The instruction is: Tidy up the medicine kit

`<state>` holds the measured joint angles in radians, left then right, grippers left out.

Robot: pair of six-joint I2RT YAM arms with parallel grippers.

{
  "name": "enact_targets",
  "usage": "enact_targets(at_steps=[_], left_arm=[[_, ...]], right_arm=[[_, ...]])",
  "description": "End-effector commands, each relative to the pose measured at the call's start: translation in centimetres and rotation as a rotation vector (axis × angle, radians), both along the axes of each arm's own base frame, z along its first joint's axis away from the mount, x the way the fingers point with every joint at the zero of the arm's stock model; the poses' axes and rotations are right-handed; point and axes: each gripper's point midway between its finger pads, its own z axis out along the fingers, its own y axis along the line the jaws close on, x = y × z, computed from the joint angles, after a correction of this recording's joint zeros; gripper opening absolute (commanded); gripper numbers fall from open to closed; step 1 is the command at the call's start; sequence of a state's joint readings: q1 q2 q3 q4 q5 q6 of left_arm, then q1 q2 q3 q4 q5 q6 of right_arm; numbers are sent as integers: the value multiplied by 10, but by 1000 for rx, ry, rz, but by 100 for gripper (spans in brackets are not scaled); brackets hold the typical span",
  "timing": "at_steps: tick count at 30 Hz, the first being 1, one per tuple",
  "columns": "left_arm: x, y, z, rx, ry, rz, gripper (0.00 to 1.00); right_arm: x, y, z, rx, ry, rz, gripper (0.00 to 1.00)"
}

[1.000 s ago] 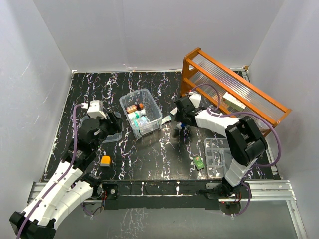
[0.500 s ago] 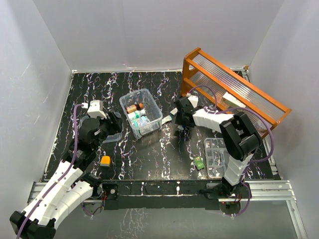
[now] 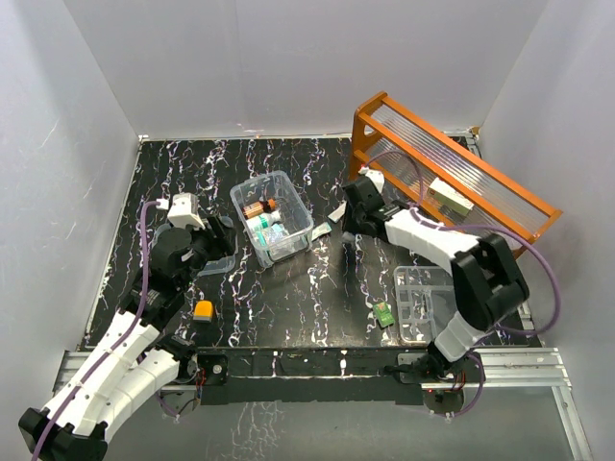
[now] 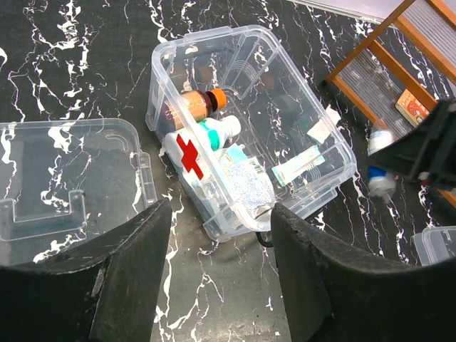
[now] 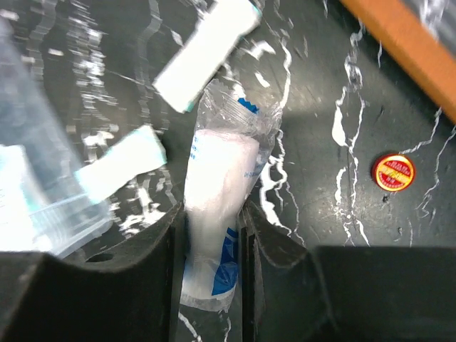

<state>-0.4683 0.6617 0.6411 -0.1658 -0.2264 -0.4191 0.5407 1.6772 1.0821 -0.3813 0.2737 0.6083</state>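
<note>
Next, my right gripper puts the plastic-wrapped white bandage roll down inside the clear box [image 3: 284, 221], next to the bottle caps.
The medicine kit [image 3: 272, 217] is a clear box standing open in the middle of the table, and in the left wrist view the medicine kit [image 4: 162, 85] holds an amber bottle [image 4: 191, 105], a white bottle and foil packets. Its clear lid [image 4: 64, 178] lies flat to its left. My left gripper [image 4: 219, 214] hangs open over the box's near corner, holding nothing. To the right of the box, my right gripper [image 5: 212, 214] is shut on a plastic-wrapped white bandage roll [image 5: 217, 167] that it has lifted off the table.
An orange wooden rack [image 3: 452, 178] stands at the back right. A clear compartment tray [image 3: 423, 303] and a small green item [image 3: 384, 314] lie front right, with an orange item [image 3: 203, 309] front left. A white packet [image 5: 206, 46] and a red round tin [image 5: 393, 171] lie near the roll.
My right gripper's jaws have closed in on the wrapped roll, and that wrist has shifted a little toward the rack. The left arm has not moved.
</note>
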Motion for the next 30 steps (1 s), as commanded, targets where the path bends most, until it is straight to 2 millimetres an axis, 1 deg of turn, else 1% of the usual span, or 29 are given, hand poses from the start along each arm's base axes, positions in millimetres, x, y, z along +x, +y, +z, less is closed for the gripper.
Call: enact_targets(at_steps=[1, 3, 5, 7, 9, 11, 13, 15, 17, 18, 20, 22, 26, 30], left_arm=[[0, 5, 7, -10, -20, 28, 57], [1, 6, 6, -9, -18, 36, 57], [1, 7, 5, -9, -15, 41, 57], [1, 8, 5, -8, -14, 48, 57], [0, 10, 5, -7, -14, 57, 57], [0, 14, 5, -4, -14, 75, 57], [-1, 18, 6, -2, -16, 95, 57], [-2, 22, 6, 0, -17, 117, 57], [-3, 26, 6, 0, -21, 133, 57], [-3, 27, 6, 0, -23, 138, 57], [-3, 28, 7, 0, -25, 143, 57], [-3, 27, 8, -2, -26, 137, 58], [-2, 20, 8, -6, -27, 101, 58], [-3, 20, 7, -3, -23, 101, 58]], right_arm=[[22, 30, 110, 100, -276, 119, 24], [24, 46, 147, 123, -367, 175, 25], [23, 67, 178, 137, -454, 253, 25], [18, 94, 202, 132, -527, 347, 25], [14, 118, 220, 119, -585, 431, 26], [14, 141, 217, 103, -591, 506, 26], [14, 160, 211, 86, -588, 573, 26], [14, 174, 201, 71, -576, 636, 26], [17, 184, 186, 47, -548, 681, 26], [20, 185, 176, 25, -527, 689, 26], [27, 188, 148, -32, -463, 704, 26], [31, 189, 131, -80, -421, 709, 26], [41, 195, 117, -127, -386, 726, 27], [53, 196, 98, -183, -336, 695, 29]])
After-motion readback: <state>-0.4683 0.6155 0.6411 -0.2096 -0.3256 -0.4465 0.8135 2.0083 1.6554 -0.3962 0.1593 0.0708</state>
